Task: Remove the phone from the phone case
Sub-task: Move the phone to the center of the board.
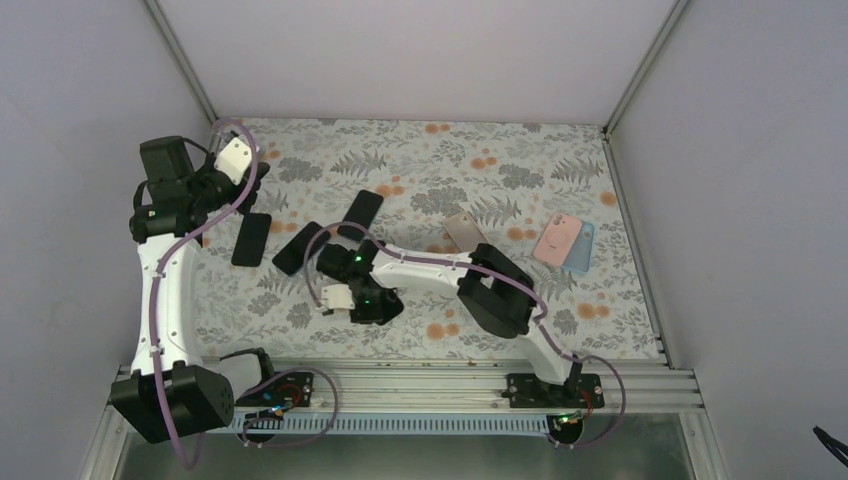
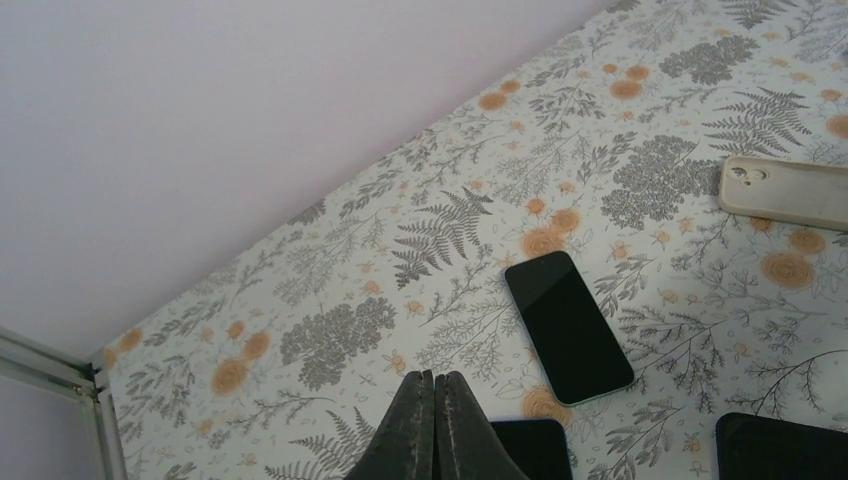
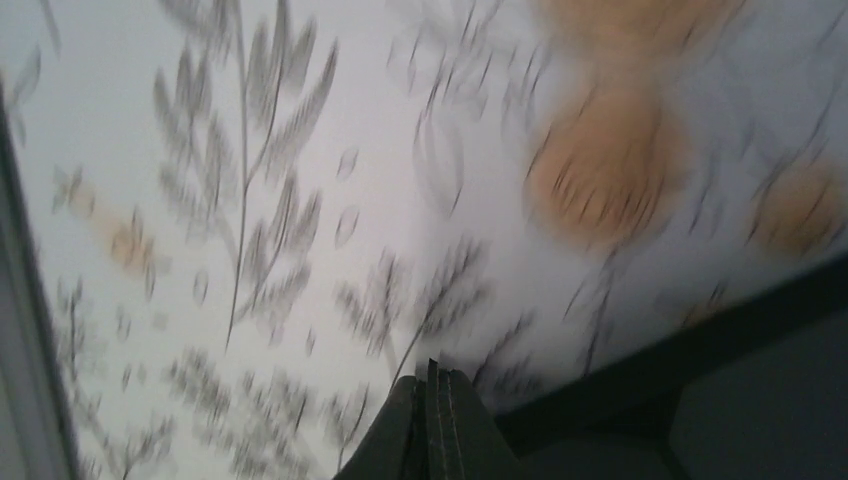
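Observation:
The black phone case lies flat next to the right gripper's shut fingers, so the robot's right gripper should grab the case's sides (image 3: 680, 350) and lift it to the left gripper.
My right gripper (image 1: 385, 308) is low over the near middle of the table. In the blurred right wrist view its fingers (image 3: 437, 385) are pressed together with nothing between them. A black phone lies at the lower right. My left gripper (image 1: 252, 188) is shut and empty at the far left (image 2: 435, 385). It hovers above a black phone (image 1: 251, 239), whose top edge shows in the left wrist view (image 2: 530, 445).
Two more black phones (image 1: 298, 247) (image 1: 361, 214) lie mid-table, the farther one also in the left wrist view (image 2: 568, 325). A beige case (image 1: 465, 232) (image 2: 785, 192) lies right of them. A pink case (image 1: 556, 240) and a blue case (image 1: 582, 250) lie at far right.

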Motion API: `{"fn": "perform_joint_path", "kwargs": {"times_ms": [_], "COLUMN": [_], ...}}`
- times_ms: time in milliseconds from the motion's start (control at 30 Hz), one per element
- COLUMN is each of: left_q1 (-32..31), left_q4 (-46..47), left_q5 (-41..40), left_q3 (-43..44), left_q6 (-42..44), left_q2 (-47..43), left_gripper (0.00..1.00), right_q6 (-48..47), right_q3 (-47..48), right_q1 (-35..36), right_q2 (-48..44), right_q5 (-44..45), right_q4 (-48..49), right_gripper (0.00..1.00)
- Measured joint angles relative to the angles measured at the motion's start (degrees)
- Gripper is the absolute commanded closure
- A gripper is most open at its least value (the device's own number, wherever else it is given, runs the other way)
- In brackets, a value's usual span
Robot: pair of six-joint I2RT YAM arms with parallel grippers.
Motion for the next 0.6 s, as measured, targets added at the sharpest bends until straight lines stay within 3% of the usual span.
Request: {"fn": "perform_joint_path", "kwargs": {"times_ms": [100, 133, 233, 300, 500, 600], "left_q1": [0.0, 0.0, 0.0, 0.0, 0.0, 0.0], "left_q4": [0.0, 0.0, 0.3, 0.4, 0.5, 0.7], "left_q5": [0.2, 0.3, 0.8, 0.9, 1.5, 1.6], "left_q3": [0.0, 0.0, -0.6, -1.2, -1.5, -1.9], "left_q6": [-0.2, -0.2, -0.3, -0.3, -0.5, -0.7], "left_q2": [0.1, 0.1, 0.0, 0.1, 0.2, 0.1], "left_gripper": [0.98, 0.98, 0.98, 0.98, 0.98, 0.98], "right_q6": [-0.2, -0.3, -0.6, -1.1, -3.3, -4.9], "right_q3": [-6.0, -8.1, -12.0, -13.6, -15.0, -14.7], "right_q1": [-0.8, -1.4, -4.1, -5.3, -7.6, -8.2], "right_q2": [-4.1, -5.6, -8.8, -10.8, -17.3, -17.3], "right_q5": [1.8, 2.4, 2.8, 2.6, 0.6, 0.1], "right_q4": [-0.4, -0.5, -0.8, -0.7, -1.0, -0.6], "right_gripper": [0.95, 0.89, 0.41, 0.26, 0.06, 0.02]}}
